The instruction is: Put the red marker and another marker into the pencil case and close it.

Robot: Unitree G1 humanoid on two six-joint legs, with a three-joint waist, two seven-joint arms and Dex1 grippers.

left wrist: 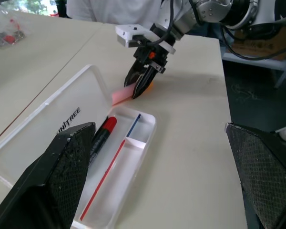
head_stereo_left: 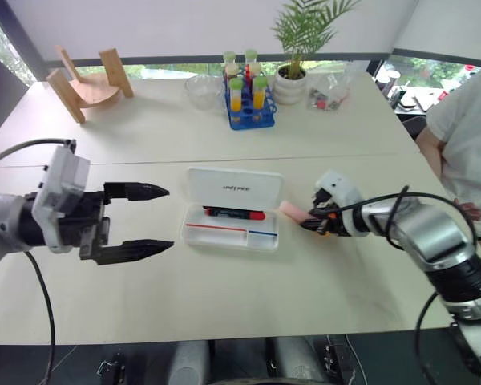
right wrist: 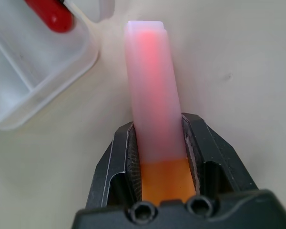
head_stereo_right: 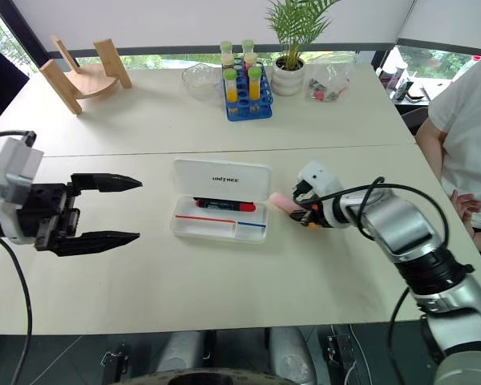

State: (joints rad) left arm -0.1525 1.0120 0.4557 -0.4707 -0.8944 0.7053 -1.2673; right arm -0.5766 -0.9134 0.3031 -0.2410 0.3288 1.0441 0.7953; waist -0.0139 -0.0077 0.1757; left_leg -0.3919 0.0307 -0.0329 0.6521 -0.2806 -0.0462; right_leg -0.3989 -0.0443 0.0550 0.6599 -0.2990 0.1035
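Note:
Next, I release the pink marker from my right gripper in the near compartment of the pencil case [head_stereo_left: 221, 237], beside the red marker.
The pencil case [head_stereo_left: 224, 237] lies open in the middle of the table, its white lid [head_stereo_left: 234, 186] folded back flat. Along the far side of its tray lies the red marker [head_stereo_left: 235, 213], dark-bodied with a red cap [left wrist: 109, 125]. Just right of the case, my right gripper [head_stereo_left: 313, 220] is shut on another marker [right wrist: 152, 105], the thick pale pink one. Both fingers [right wrist: 117, 157] clamp its orange end, and its pink end points toward the case. My left gripper [head_stereo_left: 168, 218] hovers open to the left of the case, holding nothing.
At the back of the table stand a blue rack of tubes [head_stereo_left: 248, 100], a glass bowl [head_stereo_left: 204, 90], a potted plant [head_stereo_left: 290, 80], a plastic bag [head_stereo_left: 329, 96] and a wooden stand [head_stereo_left: 88, 84]. A person in white [head_stereo_left: 465, 144] sits at the right edge.

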